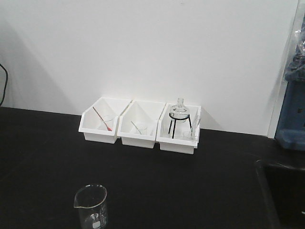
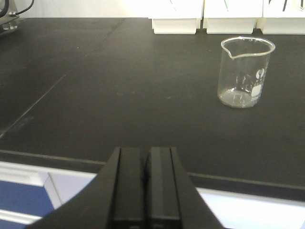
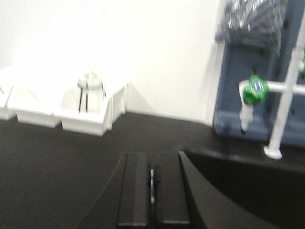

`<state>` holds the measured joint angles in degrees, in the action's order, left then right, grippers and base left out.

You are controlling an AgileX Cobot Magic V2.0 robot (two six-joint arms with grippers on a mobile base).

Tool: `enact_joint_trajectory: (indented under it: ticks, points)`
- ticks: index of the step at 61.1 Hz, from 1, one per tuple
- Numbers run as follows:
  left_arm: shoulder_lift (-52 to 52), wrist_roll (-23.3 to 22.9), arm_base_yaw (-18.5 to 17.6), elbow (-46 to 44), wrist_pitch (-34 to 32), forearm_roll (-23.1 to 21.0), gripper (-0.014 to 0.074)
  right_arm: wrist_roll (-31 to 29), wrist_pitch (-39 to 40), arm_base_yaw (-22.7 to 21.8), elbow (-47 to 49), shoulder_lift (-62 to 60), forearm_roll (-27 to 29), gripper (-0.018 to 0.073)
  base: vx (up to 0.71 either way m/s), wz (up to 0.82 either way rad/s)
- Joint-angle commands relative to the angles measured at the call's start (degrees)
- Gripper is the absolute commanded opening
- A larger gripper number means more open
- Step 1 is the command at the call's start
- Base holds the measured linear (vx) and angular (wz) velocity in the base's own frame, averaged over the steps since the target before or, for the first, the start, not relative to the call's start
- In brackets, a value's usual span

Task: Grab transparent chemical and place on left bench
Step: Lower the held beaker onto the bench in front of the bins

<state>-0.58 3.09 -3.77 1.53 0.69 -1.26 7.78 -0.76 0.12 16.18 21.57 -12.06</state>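
My right gripper should release the transparent pipette inside the clear glass beaker [image 1: 93, 210] near the front edge of the counter.
The left bench [image 1: 57, 162] is a matte black counter with a sink [image 1: 286, 191] at the right. Three white bins stand at the back wall. A slim clear thing that may be the transparent pipette [image 1: 138, 127] leans in the middle bin [image 1: 137, 137]; it is too small to be sure. Neither gripper shows in the front view. My left gripper [image 2: 147, 157] is shut and empty over the counter's front edge. My right gripper [image 3: 152, 160] is shut low over the counter beside the sink [image 3: 248, 186]; a thin whitish sliver shows in its seam, and I cannot tell what it is.
A clear glass beaker [image 1: 91, 206] stands near the front edge and shows in the left wrist view [image 2: 245, 71]. The left bin [image 1: 99, 129] holds a red-tipped stick. The right bin [image 1: 177, 140] holds a round flask [image 1: 179, 113] on a black stand. A white faucet with a green knob [image 3: 255, 90] rises behind the sink.
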Motion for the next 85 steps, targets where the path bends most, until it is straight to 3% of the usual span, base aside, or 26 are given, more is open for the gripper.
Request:
enact_joint_trajectory:
  ticks: [1, 7, 12, 29, 39, 56, 75, 85]
  points:
    - [-1.10, -0.45, -0.10, 0.93, -4.49, -0.04, -0.0003, 0.50, 7.70, -0.24, 3.05, 3.39, 0.07, -0.0006, 0.13, -0.02]
    - [-1.10, -0.45, -0.10, 0.93, -4.49, -0.04, -0.0003, 1.03, 8.73, 0.64, 5.71, 7.46, 0.07, -0.0006, 0.11, -0.02]
    - [-1.10, -0.45, -0.10, 0.93, -4.49, -0.04, -0.0003, 2.88, 12.71, 4.87, 8.31, 11.36, -0.20, -0.0005, 0.08, -0.03]
    - [-1.10, -0.45, -0.10, 0.93, -4.49, -0.04, -0.0003, 0.79, 21.76, 29.36, 20.28, 37.61, -3.78, -0.0003, 0.02, -0.03]
    - [-1.10, -0.45, -0.10, 0.93, -4.49, -0.04, -0.0003, -2.23, 23.30, 38.19, 32.43, 54.60, -3.17, -0.0003, 0.00, 0.00]
    - [-1.10, -0.45, -0.10, 0.93, -4.49, -0.04, -0.0003, -3.39, 20.96, 43.52, 49.18, 72.09, -3.31, -0.0001, 0.00, 0.00]
    - [-1.10, -0.45, -0.10, 0.93, -4.49, -0.04, -0.0003, -3.64, 20.74, 44.30, 53.82, 80.63, -3.27, 0.0025, 0.00, 0.00]
    - [-1.10, -0.45, -0.10, 0.93, -4.49, -0.04, -0.0003, -3.64, 20.42, 44.30, 54.95, 83.10, -3.27, 0.0129, 0.00, 0.00]
